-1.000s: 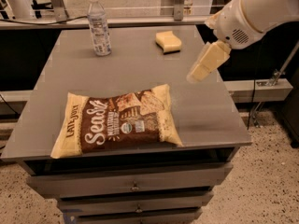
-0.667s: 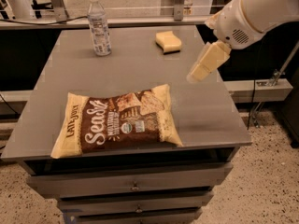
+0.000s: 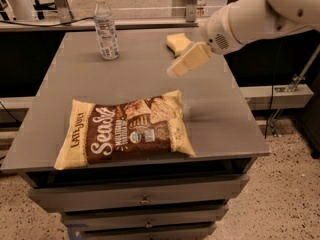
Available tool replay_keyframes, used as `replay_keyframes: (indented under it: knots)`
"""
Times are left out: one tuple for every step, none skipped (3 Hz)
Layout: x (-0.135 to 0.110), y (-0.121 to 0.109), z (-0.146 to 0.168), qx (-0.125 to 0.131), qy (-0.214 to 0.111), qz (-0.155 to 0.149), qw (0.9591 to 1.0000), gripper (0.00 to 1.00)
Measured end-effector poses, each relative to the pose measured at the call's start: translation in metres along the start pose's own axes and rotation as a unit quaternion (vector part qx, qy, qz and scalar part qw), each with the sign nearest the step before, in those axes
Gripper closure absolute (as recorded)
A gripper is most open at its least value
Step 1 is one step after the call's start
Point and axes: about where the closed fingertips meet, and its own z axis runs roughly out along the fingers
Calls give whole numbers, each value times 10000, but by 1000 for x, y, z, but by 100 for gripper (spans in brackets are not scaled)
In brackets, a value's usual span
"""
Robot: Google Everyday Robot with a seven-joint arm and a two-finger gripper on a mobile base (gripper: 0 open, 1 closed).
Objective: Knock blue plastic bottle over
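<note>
The robot's gripper needs to next move to the middle of the blue plastic bottle (image 3: 104,26), around its pale label, and close there.
The blue plastic bottle (image 3: 106,26) stands upright at the far left of the grey table top (image 3: 135,79). It is clear and bluish, with a white cap and a pale label. My gripper (image 3: 187,61) is cream-coloured and hangs above the table's far right part. It points down and to the left, well to the right of the bottle and apart from it. The white arm (image 3: 255,16) comes in from the upper right.
A yellow sponge (image 3: 176,42) lies at the far right, partly behind the gripper. A brown and yellow snack bag (image 3: 127,129) lies flat near the front edge. Drawers (image 3: 142,199) sit under the top. A rail and windows run behind the table.
My gripper has moved left over the table, toward the bottle and in front of the sponge. The bottle, sponge and bag have not moved.
</note>
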Motion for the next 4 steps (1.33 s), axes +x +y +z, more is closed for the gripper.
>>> replay_keyframes:
  knots:
    - [-41, -14, 59, 1, -748, 170, 9971, 0]
    - [-82, -27, 110, -12, -1372, 189, 9904, 0]
    - [-115, -35, 150, -70, -1792, 162, 9837, 0]
    - [-140, -40, 186, -143, -2042, 131, 9787, 0]
